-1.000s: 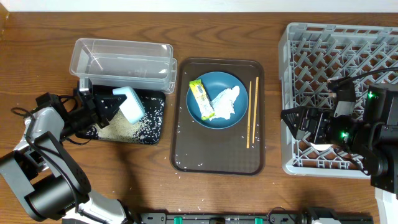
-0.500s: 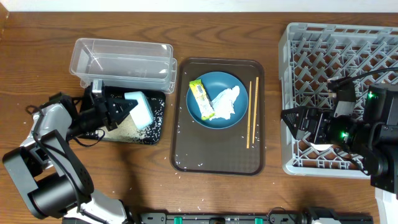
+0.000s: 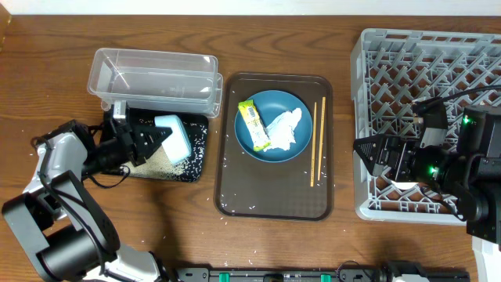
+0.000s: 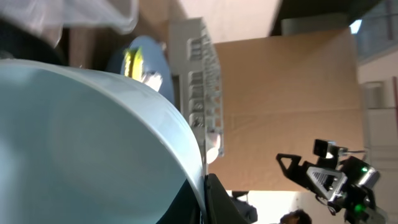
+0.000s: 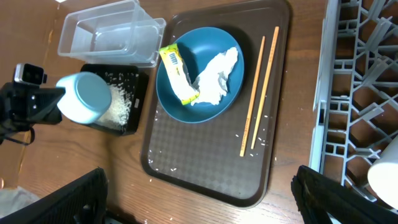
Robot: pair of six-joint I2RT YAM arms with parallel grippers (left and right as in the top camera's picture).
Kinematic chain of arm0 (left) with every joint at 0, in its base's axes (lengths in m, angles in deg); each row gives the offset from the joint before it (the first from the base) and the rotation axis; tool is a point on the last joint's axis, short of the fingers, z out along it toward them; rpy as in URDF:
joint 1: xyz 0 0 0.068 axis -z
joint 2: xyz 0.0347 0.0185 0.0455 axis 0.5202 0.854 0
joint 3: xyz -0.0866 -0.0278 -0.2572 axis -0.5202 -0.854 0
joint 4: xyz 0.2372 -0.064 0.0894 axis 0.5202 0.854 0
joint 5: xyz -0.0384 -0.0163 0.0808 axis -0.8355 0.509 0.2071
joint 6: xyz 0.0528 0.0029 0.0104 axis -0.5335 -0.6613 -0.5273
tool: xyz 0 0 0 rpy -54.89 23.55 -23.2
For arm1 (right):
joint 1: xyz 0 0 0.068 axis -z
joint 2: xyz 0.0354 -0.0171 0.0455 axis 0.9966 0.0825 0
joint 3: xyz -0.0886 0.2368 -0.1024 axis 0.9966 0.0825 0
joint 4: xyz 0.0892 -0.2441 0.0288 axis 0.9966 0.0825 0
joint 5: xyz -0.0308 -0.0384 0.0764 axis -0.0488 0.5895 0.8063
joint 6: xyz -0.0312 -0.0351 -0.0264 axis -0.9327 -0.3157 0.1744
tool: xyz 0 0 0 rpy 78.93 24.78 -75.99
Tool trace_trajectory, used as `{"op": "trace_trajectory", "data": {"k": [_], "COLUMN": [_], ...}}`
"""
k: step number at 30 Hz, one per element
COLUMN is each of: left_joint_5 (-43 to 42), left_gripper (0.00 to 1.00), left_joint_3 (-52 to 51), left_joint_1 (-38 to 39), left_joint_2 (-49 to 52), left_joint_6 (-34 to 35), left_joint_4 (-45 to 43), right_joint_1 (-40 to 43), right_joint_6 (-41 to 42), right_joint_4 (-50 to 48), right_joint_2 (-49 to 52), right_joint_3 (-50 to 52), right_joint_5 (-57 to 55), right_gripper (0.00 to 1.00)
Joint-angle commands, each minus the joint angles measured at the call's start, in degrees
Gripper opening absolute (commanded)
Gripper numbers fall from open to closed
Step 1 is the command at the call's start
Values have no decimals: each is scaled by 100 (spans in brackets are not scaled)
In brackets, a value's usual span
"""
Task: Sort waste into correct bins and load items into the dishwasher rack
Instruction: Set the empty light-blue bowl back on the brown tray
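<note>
The robot's left gripper should release the light blue bowl on the brown serving tray (image 3: 253, 187), in front of the dark blue dish.
My left gripper (image 3: 156, 137) is shut on the rim of the light blue bowl (image 3: 174, 139), tipped on its side over the black tray (image 3: 196, 160), which holds white rice (image 3: 153, 160). The bowl fills the lower left of the left wrist view (image 4: 81, 143). The dark blue dish (image 3: 274, 125) on the brown serving tray holds the yellow-green wrapper (image 3: 253, 123) and white tissue (image 3: 283, 130). The chopsticks (image 3: 318, 141) lie beside it. The clear tub (image 3: 154, 78) stands behind the black tray. My right gripper (image 3: 368, 149) is open and empty at the grey rack's (image 3: 430, 70) left edge. A whitish cup (image 5: 385, 177) sits in the rack.
The brown serving tray (image 3: 274, 192) lies in the middle with scattered rice grains. A few grains lie on the wood near the black tray. The rack takes the right side of the table.
My left gripper has carried the bowl right and slightly up over the black tray, then nearly stopped. The right arm has not moved.
</note>
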Motion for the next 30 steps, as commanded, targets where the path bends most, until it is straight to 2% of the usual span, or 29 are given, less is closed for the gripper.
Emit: {"op": "trace_trajectory", "data": {"k": [1, 4, 8, 11, 14, 18, 25, 28, 30], "left_joint_5": [688, 1353, 2684, 4164, 5058, 6052, 7257, 7624, 7643], "left_gripper": [6, 6, 6, 6, 6, 6, 7, 16, 27], "left_joint_3": [68, 68, 68, 68, 50, -142, -619, -619, -619], "left_joint_1": [116, 404, 1069, 1947, 2990, 4535, 6336, 6760, 6885], "left_joint_2": [-435, -1241, -2374, -3104, -3456, -3392, -2557, -2050, -1786], "left_joint_6": [-181, -11, 1082, 1912, 2496, 3471, 4688, 4876, 4909], "left_joint_4": [289, 487, 221, -7, -181, -684, -1930, -2258, -2487], "right_joint_1": [-52, -52, -52, -52, -52, -52, -52, -52, -52], "right_joint_6": [59, 61, 61, 61, 61, 61, 61, 61, 59], "right_joint_4": [24, 17, 17, 15, 15, 17, 20, 17, 17], "right_joint_2": [0, 0, 7, 11, 11, 11, 11, 11, 11], "right_joint_3": [-17, -17, -17, -17, -17, -17, -17, -17, -17], "right_joint_5": [7, 7, 7, 4, 7, 7, 4, 4, 4], "right_gripper": [94, 94, 94, 95, 95, 95, 95, 95, 95]}}
